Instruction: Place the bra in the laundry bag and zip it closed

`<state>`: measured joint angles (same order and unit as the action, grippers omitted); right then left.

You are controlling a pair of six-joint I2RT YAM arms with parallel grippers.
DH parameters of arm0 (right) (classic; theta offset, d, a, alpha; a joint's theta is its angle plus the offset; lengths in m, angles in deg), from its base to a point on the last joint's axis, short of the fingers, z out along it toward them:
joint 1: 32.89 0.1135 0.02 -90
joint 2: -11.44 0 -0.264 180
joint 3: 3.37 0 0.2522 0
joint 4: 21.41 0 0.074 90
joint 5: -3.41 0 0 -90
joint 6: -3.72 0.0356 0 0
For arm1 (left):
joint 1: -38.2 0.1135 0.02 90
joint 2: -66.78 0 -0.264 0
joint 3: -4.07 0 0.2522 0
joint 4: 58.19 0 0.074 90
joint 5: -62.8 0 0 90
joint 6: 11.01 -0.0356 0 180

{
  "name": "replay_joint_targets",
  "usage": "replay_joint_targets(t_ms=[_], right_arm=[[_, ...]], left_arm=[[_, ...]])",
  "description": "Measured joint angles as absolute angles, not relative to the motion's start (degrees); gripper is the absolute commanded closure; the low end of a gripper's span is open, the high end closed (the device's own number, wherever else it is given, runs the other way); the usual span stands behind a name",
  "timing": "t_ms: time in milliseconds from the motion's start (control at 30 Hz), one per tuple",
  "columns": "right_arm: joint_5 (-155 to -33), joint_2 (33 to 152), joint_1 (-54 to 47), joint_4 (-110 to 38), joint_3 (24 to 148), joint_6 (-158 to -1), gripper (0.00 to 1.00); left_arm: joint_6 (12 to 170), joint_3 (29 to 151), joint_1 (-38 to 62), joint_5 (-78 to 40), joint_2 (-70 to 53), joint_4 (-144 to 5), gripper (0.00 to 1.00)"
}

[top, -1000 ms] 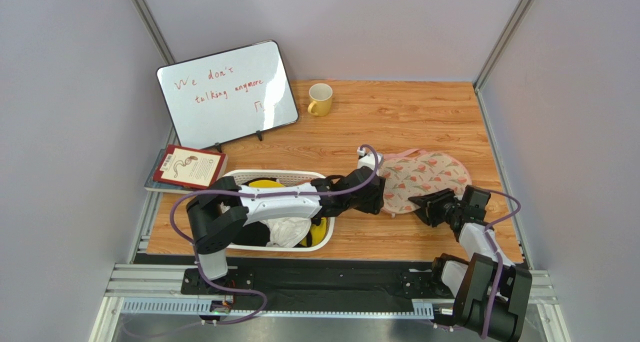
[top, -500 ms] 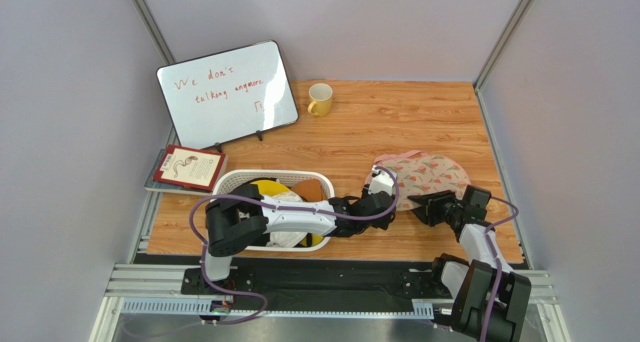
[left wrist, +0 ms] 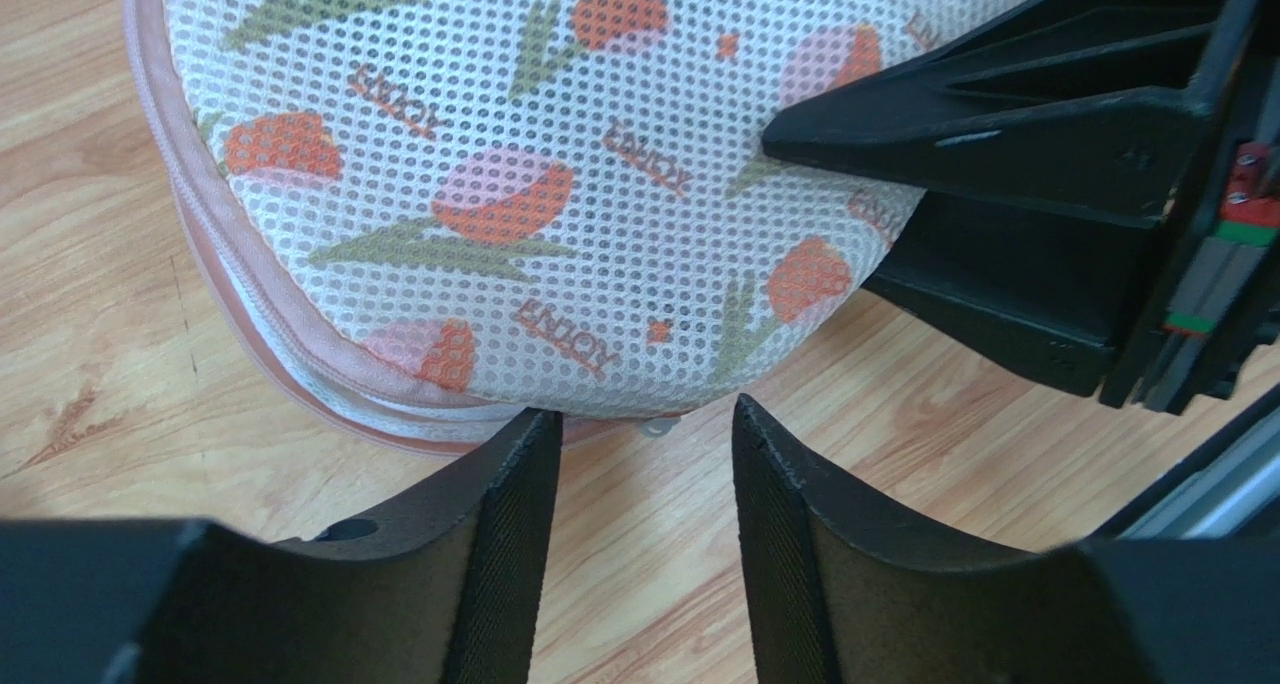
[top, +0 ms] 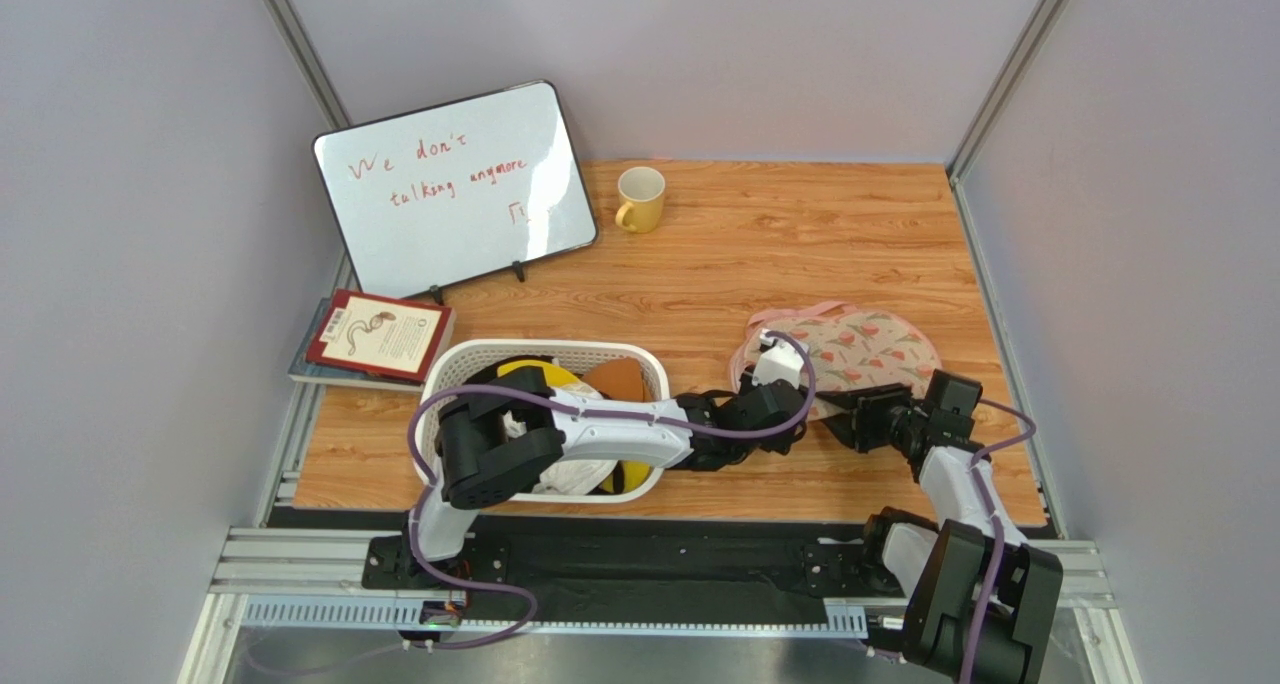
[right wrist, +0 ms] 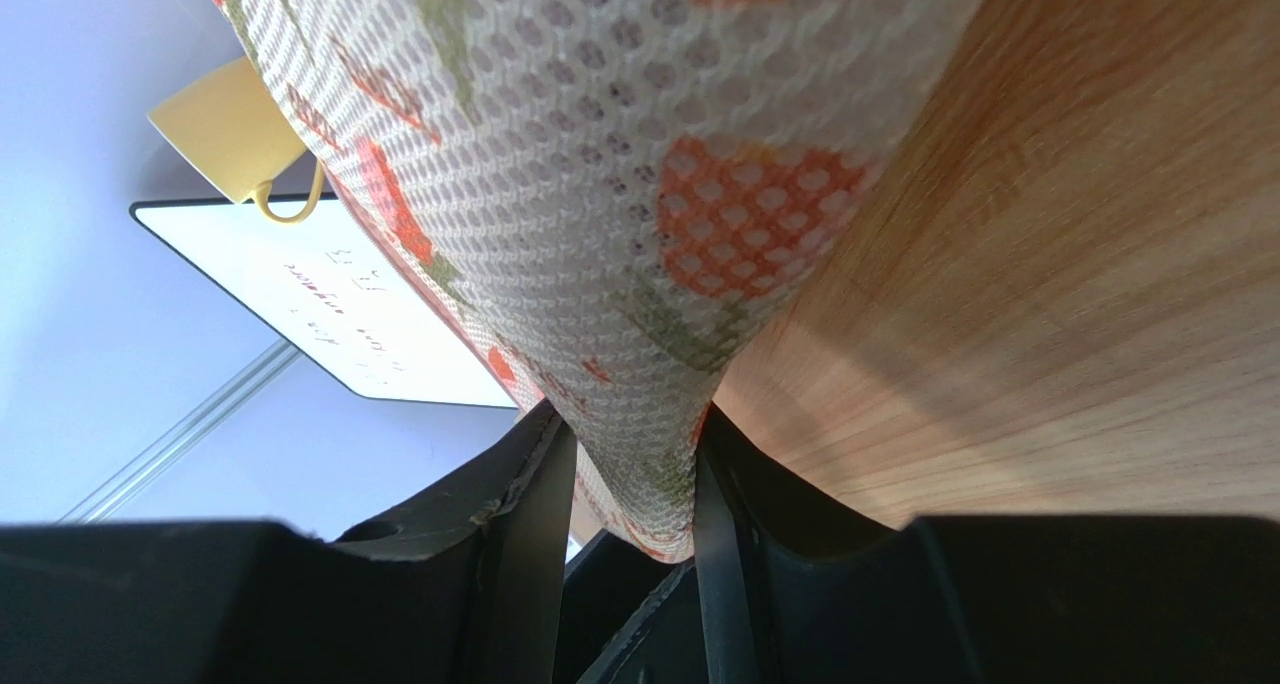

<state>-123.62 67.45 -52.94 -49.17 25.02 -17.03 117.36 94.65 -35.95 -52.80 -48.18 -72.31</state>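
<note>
Next, I back my left gripper off, line it up and then pinch the small metal pull (left wrist: 657, 428), because the zip pull sits half under the near edge of the laundry bag.
The laundry bag (top: 842, 342), cream mesh with pink and green flowers and pink zip edging, lies on the wooden table at the right. In the left wrist view the laundry bag (left wrist: 571, 189) fills the top, and a small metal zip pull (left wrist: 657, 428) shows at its near edge. My left gripper (left wrist: 643, 426) is open, its tips just short of that edge with bare wood between them. My right gripper (right wrist: 628, 459) is shut on the laundry bag (right wrist: 601, 189), pinching its near-right edge. In the top view my left gripper (top: 784, 410) and right gripper (top: 845, 410) sit close together. The bra is hidden.
A white slotted basket (top: 556, 348) with several garments stands under my left arm. A whiteboard (top: 451, 189) leans at the back left, with a yellow mug (top: 640, 198) beside it. A red book (top: 376, 335) lies at the left edge.
My left arm has swung right and toward the near edge, bringing its gripper from the bag's left side to its near edge. The bag's near side has drawn in. The right gripper has held its grip.
</note>
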Motion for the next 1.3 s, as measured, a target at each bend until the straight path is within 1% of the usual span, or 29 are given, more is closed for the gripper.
replay_joint_targets(t_ms=[133,267,333,400,433,467,567,600,800,867,1033,1233,1300], right_arm=[[-123.54,67.43,-52.94,-49.25,25.04,-16.66,0.62],[-123.54,67.43,-52.94,-49.30,25.04,-16.59,0.62],[-123.51,67.45,-52.94,-49.30,25.04,-16.57,0.62],[-123.51,67.45,-52.94,-49.30,25.06,-16.55,0.62],[-123.51,67.45,-52.94,-49.32,25.09,-16.55,0.62],[-123.51,67.45,-52.94,-49.34,25.15,-16.55,0.62],[-123.51,67.45,-52.94,-49.49,25.41,-16.46,0.62],[-123.51,67.45,-52.94,-49.52,25.46,-16.44,0.62],[-123.54,67.43,-52.94,-49.89,25.48,-15.87,0.62],[-123.58,67.43,-52.94,-50.32,25.48,-15.54,0.62],[-123.67,67.43,-52.94,-51.26,25.70,-14.54,0.62],[-123.69,67.43,-52.94,-51.42,25.74,-13.40,0.62],[-123.69,67.43,-52.94,-51.59,25.79,-13.09,0.62]], left_arm=[[117.93,94.67,-36.03,-53.26,-48.49,-73.38,0.50],[118.83,94.67,-36.32,-54.13,-48.46,-74.78,0.55],[120.05,94.69,-36.45,-54.40,-48.38,-76.20,0.61],[121.08,94.58,-36.54,-54.53,-48.29,-77.12,0.72],[121.56,94.43,-36.69,-54.64,-48.18,-77.40,0.72],[122.04,94.26,-36.86,-54.77,-48.05,-77.65,0.72],[122.57,93.93,-37.48,-54.75,-47.59,-77.95,0.64],[122.68,93.91,-37.63,-54.75,-47.41,-78.06,0.59],[123.20,93.97,-37.85,-54.77,-47.13,-78.19,0.51],[123.05,94.54,-37.83,-54.97,-47.37,-78.41,0.50],[122.59,97.14,-37.85,-56.45,-48.86,-78.37,0.50],[122.81,98.39,-37.80,-57.37,-49.75,-79.04,0.54],[123.44,98.47,-37.80,-57.54,-49.91,-79.57,0.59]])
